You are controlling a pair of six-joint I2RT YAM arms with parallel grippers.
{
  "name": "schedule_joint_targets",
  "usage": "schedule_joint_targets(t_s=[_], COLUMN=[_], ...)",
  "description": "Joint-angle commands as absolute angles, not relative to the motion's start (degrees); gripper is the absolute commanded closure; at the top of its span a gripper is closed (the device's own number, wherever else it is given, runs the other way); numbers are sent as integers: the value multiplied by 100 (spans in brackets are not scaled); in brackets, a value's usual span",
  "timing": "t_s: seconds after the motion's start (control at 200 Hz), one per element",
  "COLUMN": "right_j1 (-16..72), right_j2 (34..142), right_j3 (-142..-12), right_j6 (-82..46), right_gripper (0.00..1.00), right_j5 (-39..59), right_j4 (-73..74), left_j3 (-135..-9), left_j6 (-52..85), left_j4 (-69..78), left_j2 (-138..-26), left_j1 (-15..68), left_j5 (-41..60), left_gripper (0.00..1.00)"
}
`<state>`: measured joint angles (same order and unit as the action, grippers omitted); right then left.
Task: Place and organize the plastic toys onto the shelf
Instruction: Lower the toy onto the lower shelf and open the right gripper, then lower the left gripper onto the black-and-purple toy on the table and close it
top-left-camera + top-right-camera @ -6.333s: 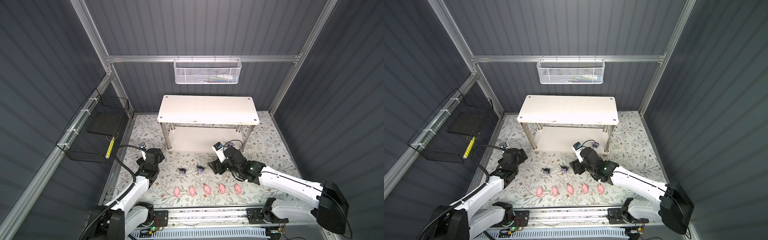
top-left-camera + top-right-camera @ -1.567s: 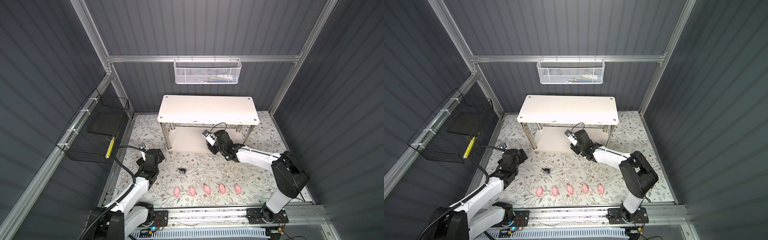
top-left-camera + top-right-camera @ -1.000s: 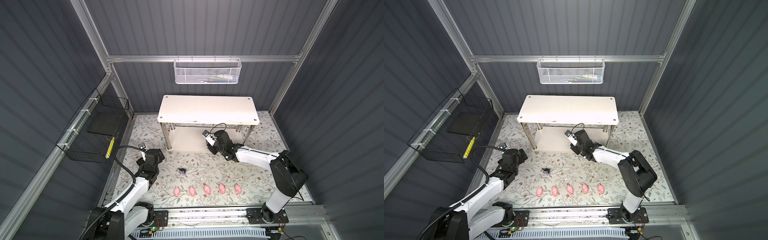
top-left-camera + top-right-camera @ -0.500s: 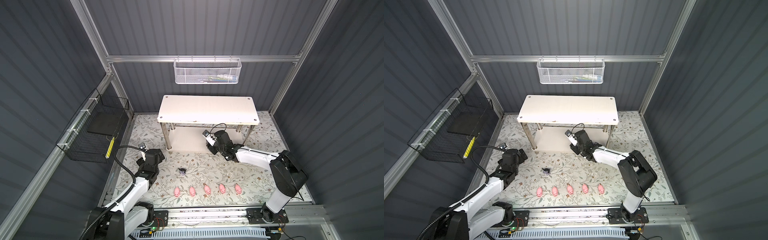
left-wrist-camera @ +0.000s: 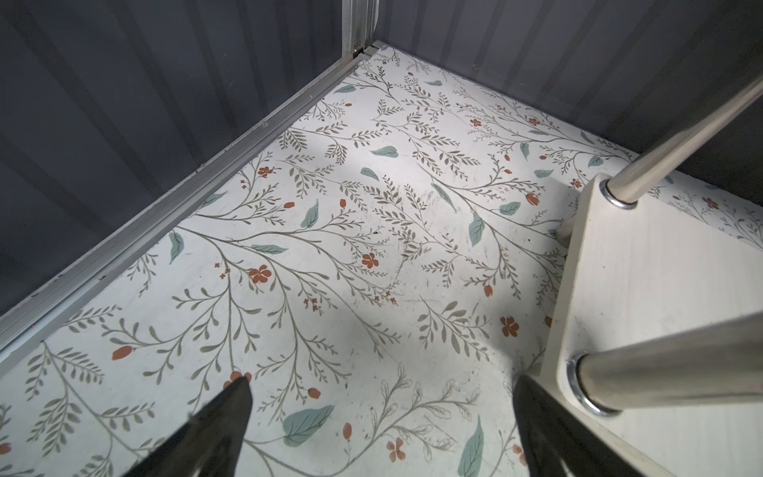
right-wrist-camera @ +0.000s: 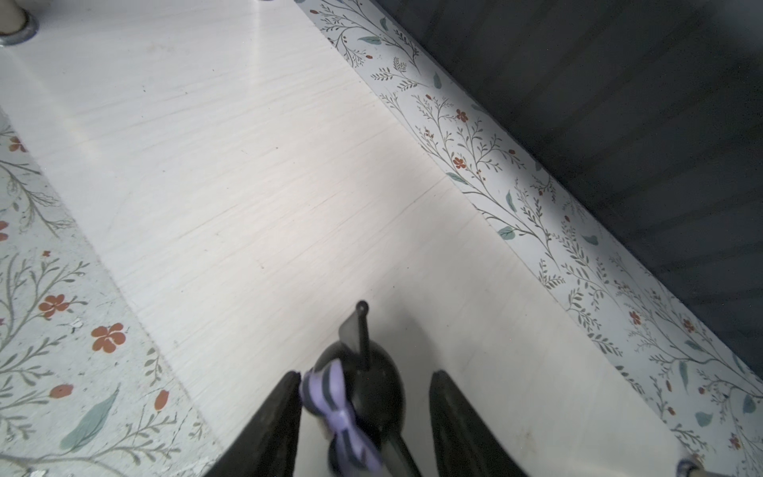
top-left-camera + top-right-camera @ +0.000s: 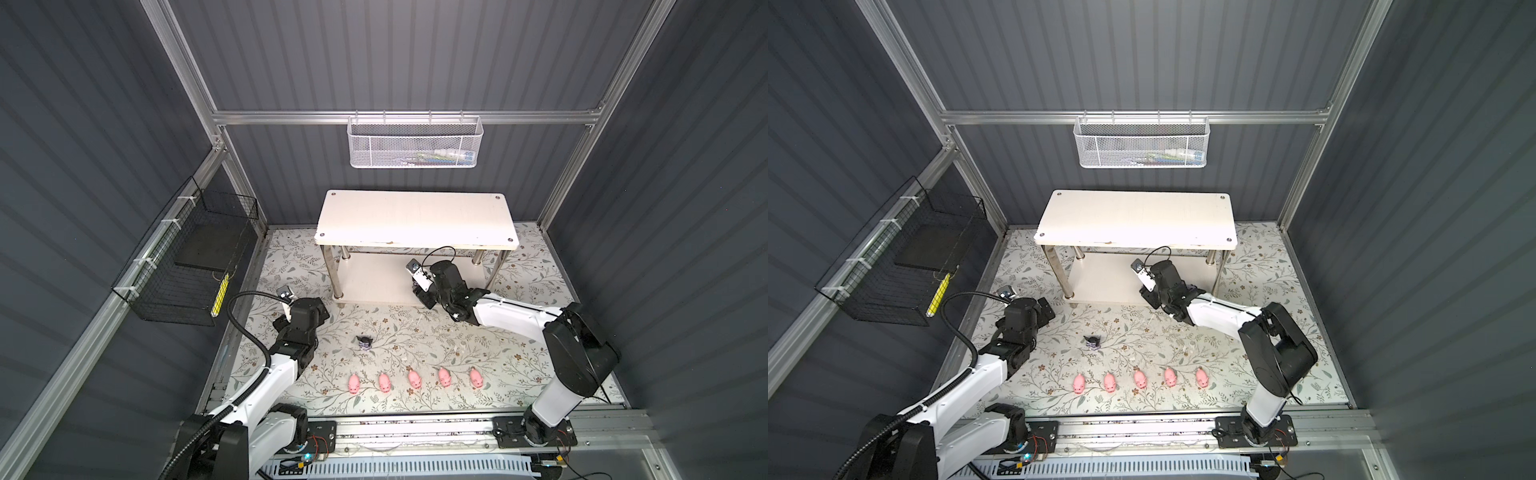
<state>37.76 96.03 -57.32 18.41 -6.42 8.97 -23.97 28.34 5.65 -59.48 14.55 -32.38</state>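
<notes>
The robot's left gripper should next go to the purple figure on the floor mat behind the pink pigs and close on the figure's black head (image 7: 364, 340).
In the right wrist view a black figure with a purple striped bow (image 6: 371, 384) stands on the shelf's lower board (image 6: 247, 165). It is between the fingers of my right gripper (image 6: 366, 373), which is open, with a gap on one side of the toy. In both top views that gripper (image 7: 419, 294) reaches under the white shelf (image 7: 415, 220) at its right front. Another purple figure (image 7: 365, 343) lies on the floor mat. Several pink pigs (image 7: 414, 379) form a row near the front. My left gripper (image 5: 382, 384) hangs open over bare mat beside the shelf's left legs.
A white mesh basket (image 7: 414, 143) hangs on the back wall and a black wire basket (image 7: 187, 262) on the left wall. A shiny shelf leg (image 5: 660, 371) is close to my left gripper. A small purplish thing (image 6: 687, 468) shows at the lower board's corner.
The right gripper's fingers have spread apart from the purple figure on the lower board. The left arm stays where it was.
</notes>
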Motion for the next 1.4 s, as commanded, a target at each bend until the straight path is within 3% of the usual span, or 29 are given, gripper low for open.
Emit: schedule_joint_targets(t_s=[0.0, 0.47, 0.795, 1.066, 1.396], right_j1=[3753, 3806, 4171, 4343, 4359], right_j2=[9329, 8533, 7321, 6572, 6180], right_j3=[-5669, -5218, -4919, -4688, -4489], right_j6=[1750, 1463, 932, 433, 141], right_gripper=[46, 39, 37, 36, 35], right_j5=[-624, -475, -373, -387, -264], right_j4=[887, 642, 372, 72, 88], left_j3=[-2338, -2305, -2209, -1942, -1720], left_j6=[2903, 2914, 2774, 3388, 3322], left_j4=[589, 571, 382, 138, -957], left_j2=[-5845, -5792, -5178, -4970, -3844], left_j1=[1415, 1415, 1427, 1638, 2311], left_j5=[-3322, -3269, -2117, -527, -368], left_gripper=[2, 2, 7, 6, 0])
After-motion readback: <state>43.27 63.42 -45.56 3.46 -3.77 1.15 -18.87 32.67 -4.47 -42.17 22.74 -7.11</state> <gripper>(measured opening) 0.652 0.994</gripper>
